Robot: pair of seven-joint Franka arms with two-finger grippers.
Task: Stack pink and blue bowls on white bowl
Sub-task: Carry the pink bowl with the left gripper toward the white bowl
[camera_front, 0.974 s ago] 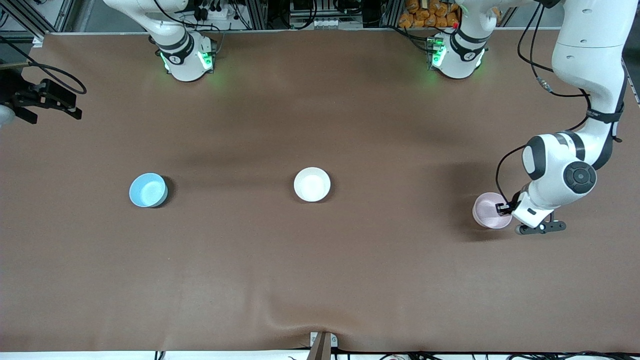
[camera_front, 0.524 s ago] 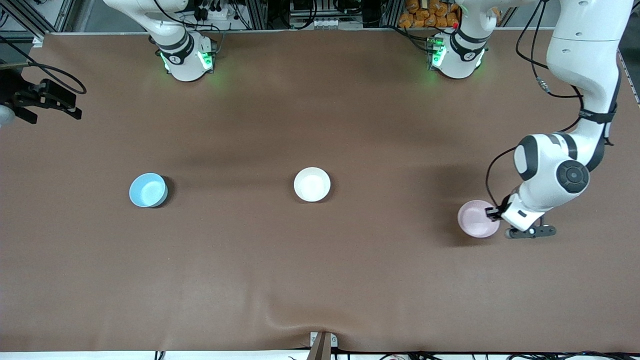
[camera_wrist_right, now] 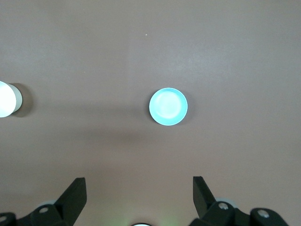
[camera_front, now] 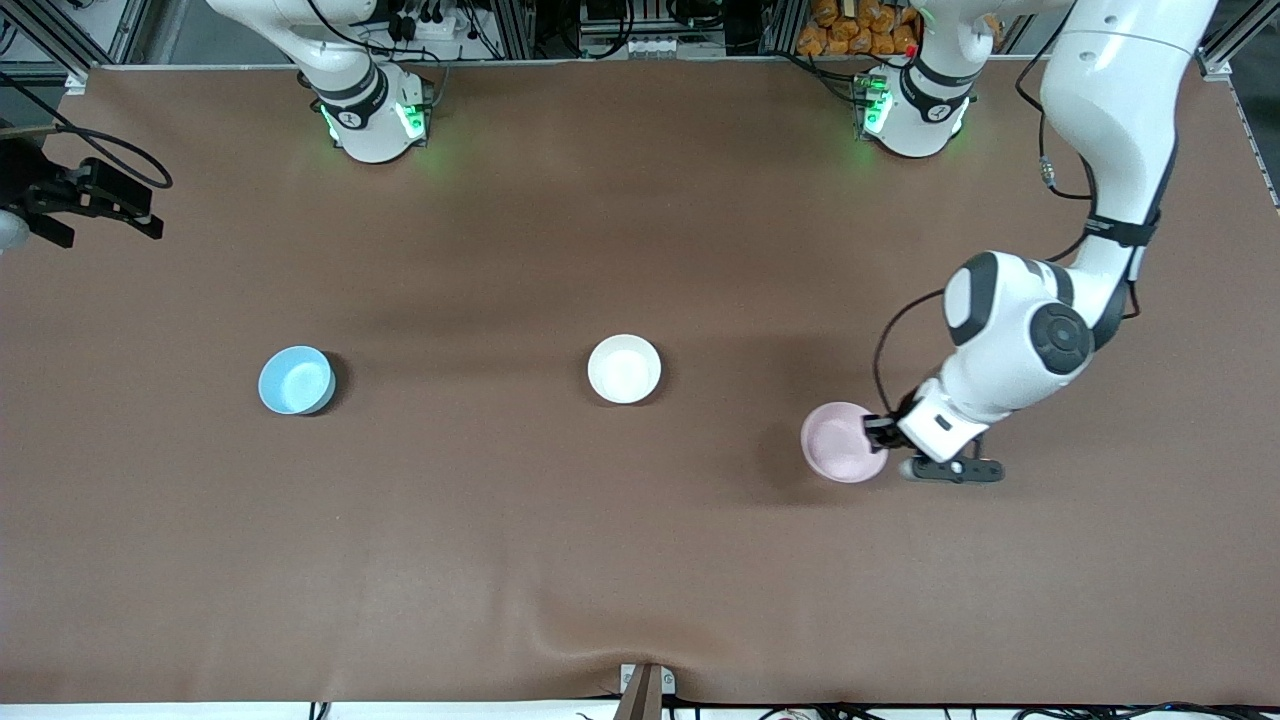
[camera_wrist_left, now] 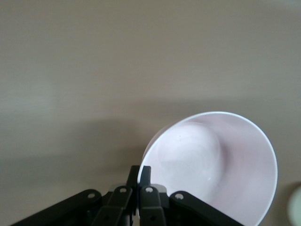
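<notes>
Next, I release the pink bowl, which is held over the table now, with my left gripper, nested inside the white bowl at the table's middle (camera_front: 624, 367).
My left gripper (camera_front: 880, 432) is shut on the rim of the pale pink bowl (camera_front: 840, 440) and holds it over the table, toward the left arm's end from the white bowl (camera_front: 624, 368). In the left wrist view its fingers (camera_wrist_left: 146, 173) pinch the pink bowl's (camera_wrist_left: 221, 165) rim. The white bowl stands upright at the table's middle. The light blue bowl (camera_front: 295, 380) stands toward the right arm's end, and also shows in the right wrist view (camera_wrist_right: 168, 107). My right gripper (camera_front: 95, 200) waits open and empty, high over the right arm's end of the table, and its own view (camera_wrist_right: 138, 183) looks down from there.
The brown cloth (camera_front: 640, 560) covers the whole table and has a small fold near the front edge (camera_front: 600, 640). A metal bracket (camera_front: 645, 688) sticks up at the front edge. The white bowl also shows in the right wrist view (camera_wrist_right: 7, 99).
My left gripper has carried the pink bowl off its spot near the left arm's end and toward the white bowl. The right arm and the other two bowls have not moved.
</notes>
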